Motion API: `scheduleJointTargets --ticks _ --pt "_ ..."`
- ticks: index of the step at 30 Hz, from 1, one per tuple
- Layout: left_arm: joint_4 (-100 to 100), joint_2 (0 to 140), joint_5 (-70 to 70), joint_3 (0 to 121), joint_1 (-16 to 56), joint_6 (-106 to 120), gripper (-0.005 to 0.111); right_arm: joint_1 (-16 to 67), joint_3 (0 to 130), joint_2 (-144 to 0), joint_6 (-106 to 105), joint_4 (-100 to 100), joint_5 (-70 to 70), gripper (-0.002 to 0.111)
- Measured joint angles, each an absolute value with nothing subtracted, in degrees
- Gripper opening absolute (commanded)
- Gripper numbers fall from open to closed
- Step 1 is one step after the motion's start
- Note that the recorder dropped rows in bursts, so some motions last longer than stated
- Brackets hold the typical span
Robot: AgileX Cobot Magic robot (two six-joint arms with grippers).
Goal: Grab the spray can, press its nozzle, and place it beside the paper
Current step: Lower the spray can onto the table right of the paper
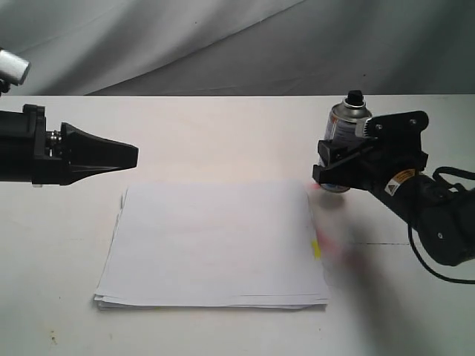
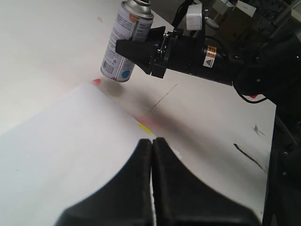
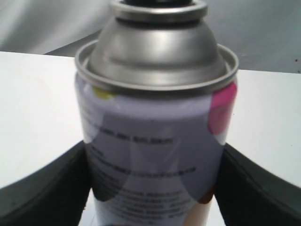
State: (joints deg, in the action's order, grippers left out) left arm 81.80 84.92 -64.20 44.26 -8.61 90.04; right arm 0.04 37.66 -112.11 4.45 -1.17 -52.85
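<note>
Next, my right gripper releases the spray can on the table [image 1: 337, 209] by the edge of the paper, just past the yellow tab.
The silver spray can [image 1: 347, 119] stands upright off the paper's far right corner, with my right gripper [image 1: 330, 165] shut on its labelled body. Its base is at or just above the table; I cannot tell which. The black nozzle [image 1: 355, 96] on top is untouched. In the right wrist view the can [image 3: 150, 141] fills the gap between both black fingers [image 3: 47, 188]. The white paper [image 1: 215, 245] lies flat mid-table, its yellow tab [image 1: 316, 250] on the right edge. My left gripper [image 1: 136, 156] hovers shut and empty over the paper's left side, far from the can [image 2: 124, 42].
Pink spray marks [image 1: 318, 185] stain the table by the paper's far right corner and beside the tab. The right arm's black cable [image 1: 438, 276] loops over the table at the right. A grey cloth backdrop [image 1: 223, 44] hangs behind the table.
</note>
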Motion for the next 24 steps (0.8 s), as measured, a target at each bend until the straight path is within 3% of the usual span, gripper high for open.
scheduleJointTargets --ticks 24 --pt "81.8 84.9 -64.2 44.3 -8.6 90.2 0.0 0.0 37.7 -113.0 4.5 -0.7 -49.8 0.0"
